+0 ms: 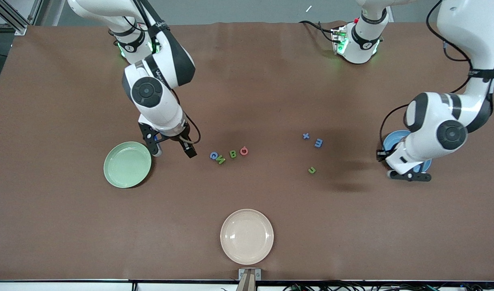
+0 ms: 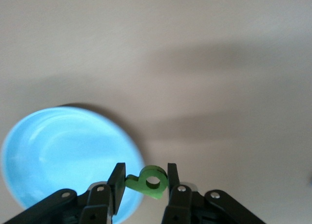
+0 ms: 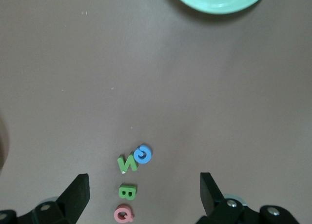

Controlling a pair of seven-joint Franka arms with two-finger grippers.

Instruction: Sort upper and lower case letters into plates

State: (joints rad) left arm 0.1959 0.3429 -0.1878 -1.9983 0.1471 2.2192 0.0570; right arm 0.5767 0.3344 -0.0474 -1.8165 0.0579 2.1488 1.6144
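My left gripper will let go of the small green letter near the middle of the blue plate (image 1: 410,153) (image 2: 61,183).
My left gripper (image 1: 409,176) hangs over the rim of the blue plate (image 1: 392,140), shut on a small green letter (image 2: 149,181). In the left wrist view that gripper (image 2: 145,178) pinches the letter beside the blue plate (image 2: 63,155). My right gripper (image 1: 173,151) stands open with nothing in it, between the pale green plate (image 1: 127,164) and a cluster of capitals: blue G (image 1: 213,155), green N (image 1: 220,160), green B (image 1: 233,153), pinkish Q (image 1: 243,151). The right wrist view shows the G (image 3: 143,153), N (image 3: 127,163), B (image 3: 127,191) and Q (image 3: 124,214) under the right gripper (image 3: 144,184).
Three small letters lie toward the left arm's end: a blue cross-shaped one (image 1: 306,136), a blue m (image 1: 318,142) and a green n (image 1: 312,170). A cream-beige plate (image 1: 247,236) sits near the front edge. The green plate's rim (image 3: 219,2) shows in the right wrist view.
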